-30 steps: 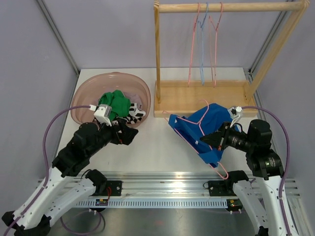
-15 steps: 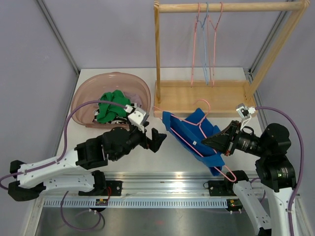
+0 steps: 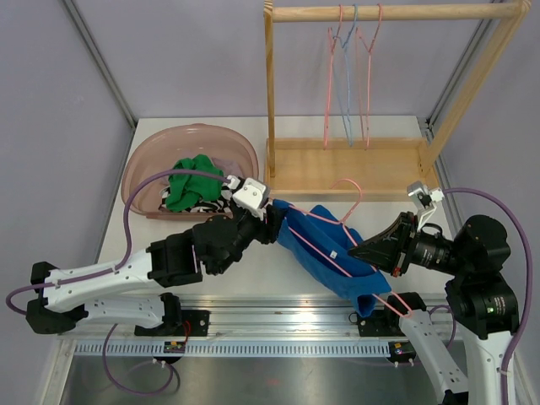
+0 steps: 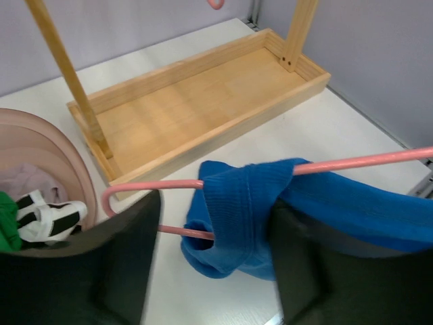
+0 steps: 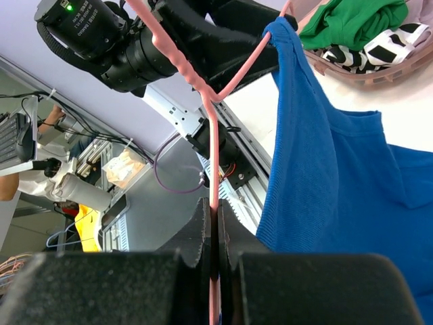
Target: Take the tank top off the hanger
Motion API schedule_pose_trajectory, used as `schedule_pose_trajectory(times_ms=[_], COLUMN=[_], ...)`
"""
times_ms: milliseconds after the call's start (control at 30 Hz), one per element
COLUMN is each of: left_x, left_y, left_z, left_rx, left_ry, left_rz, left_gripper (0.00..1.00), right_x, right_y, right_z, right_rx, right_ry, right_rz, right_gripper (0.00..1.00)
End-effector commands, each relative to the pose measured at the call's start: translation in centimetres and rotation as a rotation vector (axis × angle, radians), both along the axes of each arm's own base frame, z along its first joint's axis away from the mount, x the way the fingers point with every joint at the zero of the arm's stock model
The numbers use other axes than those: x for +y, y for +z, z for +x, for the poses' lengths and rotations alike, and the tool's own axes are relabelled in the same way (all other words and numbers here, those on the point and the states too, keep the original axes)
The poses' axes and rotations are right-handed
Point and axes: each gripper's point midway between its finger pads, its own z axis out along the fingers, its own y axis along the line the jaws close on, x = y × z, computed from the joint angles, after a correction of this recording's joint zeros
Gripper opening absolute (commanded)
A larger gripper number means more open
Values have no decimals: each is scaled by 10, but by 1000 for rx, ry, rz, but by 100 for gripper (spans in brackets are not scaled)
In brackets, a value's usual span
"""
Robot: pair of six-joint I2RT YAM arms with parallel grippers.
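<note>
The pink hanger, now held above the table between the arms, will be let go by my right gripper on the rack's top rail (image 3: 405,12), between the hanging hangers and the slanted post.
A blue tank top (image 3: 325,249) hangs on a pink wire hanger (image 3: 348,191) held above the table between the two arms. My right gripper (image 3: 359,251) is shut on the hanger's wire (image 5: 214,196); the blue fabric (image 5: 325,176) drapes to its left. My left gripper (image 3: 272,221) is open at the tank top's left end. In the left wrist view the blue strap (image 4: 237,217) lies between my dark fingers (image 4: 122,264), which stand apart on both sides, and the hanger's end loop (image 4: 145,186) sticks out past the left one.
A pink basin (image 3: 152,164) with green and black-and-white clothes stands at the back left. A wooden rack (image 3: 346,164) with several hangers on its top rail (image 3: 392,12) stands at the back. Its tray base shows in the left wrist view (image 4: 196,108).
My left arm has swung right from the basin to the tank top's left end. My right gripper has risen, lifting the hanger and the tank top.
</note>
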Motion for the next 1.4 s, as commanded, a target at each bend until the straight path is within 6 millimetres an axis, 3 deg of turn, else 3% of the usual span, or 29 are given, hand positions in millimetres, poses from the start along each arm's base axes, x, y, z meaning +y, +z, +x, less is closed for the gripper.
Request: schedule_pose_trajectory(times_ms=[0, 67, 233, 367, 400, 533, 567, 667, 800, 900, 1000, 1033, 1067, 1100, 1133, 1167, 1200, 1367], left_x=[11, 16, 40, 77, 84, 131, 148, 172, 178, 176, 153, 130, 117, 106, 83, 74, 61, 30], left_y=[38, 35, 34, 33, 32, 28, 23, 21, 20, 18, 20, 23, 22, 23, 18, 17, 13, -12], left_z=[13, 17, 22, 25, 26, 35, 39, 42, 41, 40, 36, 30, 24, 19, 8, 2, -8, -29], left_rx=[-48, -50, -44, -45, -38, 7, 21, 61, 80, 94, 98, 102, 90, 88, 96, 98, 110, 154], left_ry=[112, 152, 250, 362, 393, 551, 600, 637, 614, 600, 464, 330, 244, 171, 42, -15, -103, -266], left_rz=[-106, -92, -88, -84, -94, -125, -102, -162, -175, -162, -158, -192, -178, -192, -211, -221, -223, -217], left_gripper=[51, 42, 32, 20, 11, 0, 0, 0, 0, 0, 0, 0, 0, 0, 0, 0, 0, 0], right_x=[1, 1, -2, -3, -3, 0, 1, 2, 3, 3, 3, 3, 2, 2, 2, 0, -2, -13], right_y=[15, 16, 8, 2, 2, 5, 5, 10, 13, 15, 20, 30, 28, 41, 37, 43, 58, 79], right_z=[-14, -14, -8, -6, -6, -15, -18, -28, -38, -41, -34, -34, -19, -17, -12, -5, -10, 12], right_rx=[-65, -77, -95, -121, -134, -167, -174, -213, -235, -259, -260, -333, -320, -362, -367, -388, -448, -524], right_ry=[52, 49, 17, 19, 27, 98, 117, 164, 208, 204, 158, 138, 70, 46, 22, -25, -33, -177], right_rz=[8, 8, -38, -67, -72, -63, -58, -39, -18, -13, 10, 32, 49, 95, 121, 154, 211, 358], right_gripper=[0, 0, 0, 0, 0, 0, 0, 0, 0, 0, 0, 0, 0, 0, 0, 0, 0, 0])
